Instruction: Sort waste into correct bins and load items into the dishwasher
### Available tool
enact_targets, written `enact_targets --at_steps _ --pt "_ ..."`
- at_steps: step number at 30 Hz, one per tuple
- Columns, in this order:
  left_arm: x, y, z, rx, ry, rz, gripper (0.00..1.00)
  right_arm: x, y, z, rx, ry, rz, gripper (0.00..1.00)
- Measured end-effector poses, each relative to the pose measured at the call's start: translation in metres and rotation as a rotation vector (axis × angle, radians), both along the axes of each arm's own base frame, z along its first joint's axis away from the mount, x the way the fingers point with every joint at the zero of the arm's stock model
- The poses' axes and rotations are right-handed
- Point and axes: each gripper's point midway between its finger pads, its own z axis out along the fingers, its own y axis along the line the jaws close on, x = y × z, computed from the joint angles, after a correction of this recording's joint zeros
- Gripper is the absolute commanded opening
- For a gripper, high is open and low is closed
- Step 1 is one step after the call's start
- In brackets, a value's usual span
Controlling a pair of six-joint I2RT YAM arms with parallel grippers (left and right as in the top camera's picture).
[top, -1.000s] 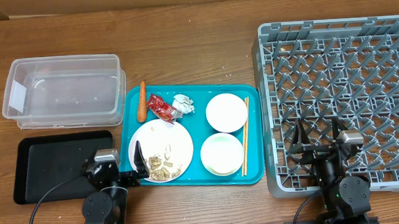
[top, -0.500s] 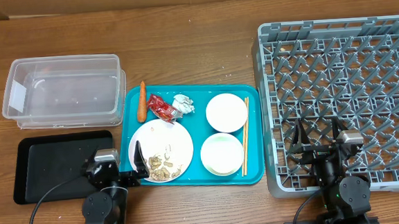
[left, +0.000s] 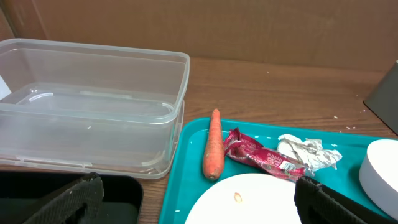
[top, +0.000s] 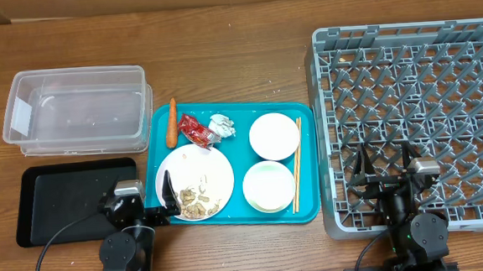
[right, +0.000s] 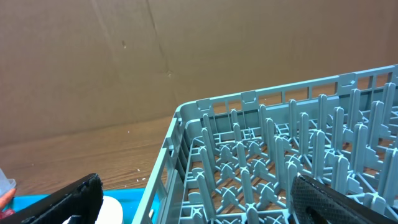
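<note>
The near-side rim [top: 259,199] of the white cup in the nearer white bowl is the next place for my left gripper to go and close.
On the teal tray [top: 237,151] lie an orange carrot [top: 171,125], a red wrapper [top: 194,130], a white tissue [top: 222,127], a white plate [top: 201,167] with beige scraps [top: 197,202], two white bowls [top: 274,136] [top: 269,186] and chopsticks [top: 296,164]. The clear tub [top: 76,110] and black tray [top: 65,201] are left of it, and both look empty. The grey rack [top: 403,33] is at the right. My left gripper [top: 142,210] [left: 199,202] is open, straddling the plate's near-left edge and the black tray. My right gripper [top: 385,174] [right: 199,199] is open over the rack's near-left corner.
In the left wrist view the carrot [left: 213,152], wrapper [left: 261,155] and tissue [left: 309,151] lie just beyond the plate [left: 249,196], with the tub [left: 87,106] to the left. Bare wooden table lies behind the trays. A cardboard wall stands at the back.
</note>
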Motion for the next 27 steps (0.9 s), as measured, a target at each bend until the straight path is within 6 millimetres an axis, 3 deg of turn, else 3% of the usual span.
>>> enact_targets --at_steps 27 --pt "0.0012 0.0007 0.0057 0.003 -0.024 0.004 1.00 0.0000 0.0000 0.0000 0.000 0.000 0.000 1.00"
